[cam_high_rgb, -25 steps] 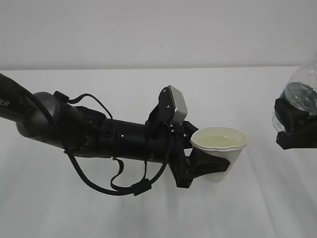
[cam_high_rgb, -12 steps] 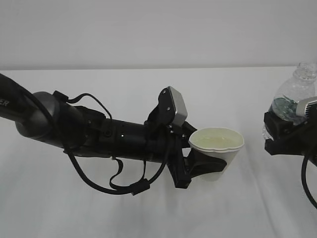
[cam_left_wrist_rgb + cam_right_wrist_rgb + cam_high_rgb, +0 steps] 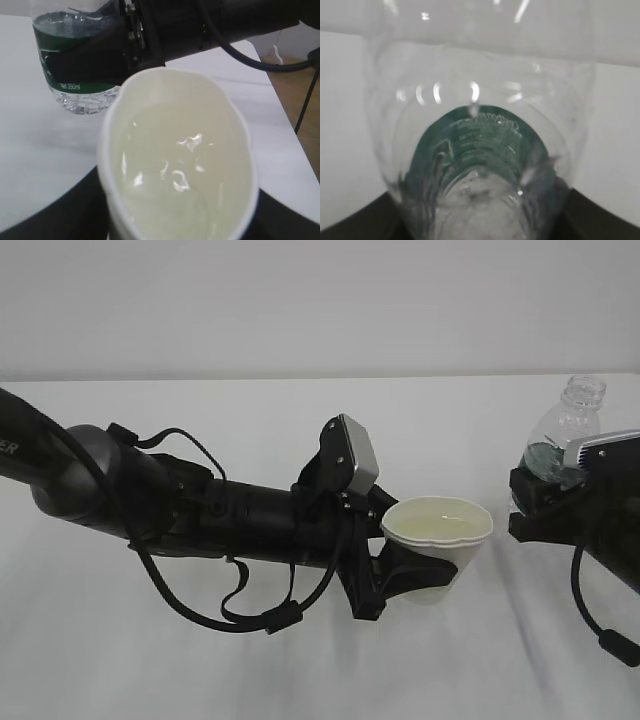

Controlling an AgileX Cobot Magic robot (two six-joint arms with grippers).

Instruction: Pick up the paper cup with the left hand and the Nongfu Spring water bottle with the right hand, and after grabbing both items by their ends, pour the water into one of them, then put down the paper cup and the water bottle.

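My right gripper is to put the C'estbon water bottle down on the white table (image 3: 520, 526), close beside the paper cup.
The white paper cup (image 3: 437, 540) is held upright above the table, with my left gripper (image 3: 412, 577) shut around its lower wall. Clear water (image 3: 180, 160) fills it close to the rim, and the rim is squeezed slightly out of round. In the left wrist view the dark fingers (image 3: 50, 220) show on either side below the cup (image 3: 115, 150). To its right, my right gripper (image 3: 545, 508) is shut on the green label band of the C'estbon water bottle (image 3: 562, 430). The bottle stands nearly upright with its capless neck on top. The bottle (image 3: 480, 125) fills the right wrist view.
The white table (image 3: 300, 660) stretches under both arms and meets a pale wall behind. The left arm's looped cables (image 3: 235, 605) hang below its forearm. In the left wrist view the table's right edge (image 3: 295, 145) shows with brown floor beyond it.
The right gripper has swung the bottle from a tilt at the frame's right edge to nearly upright and has moved left and down. The cup has shifted slightly left.
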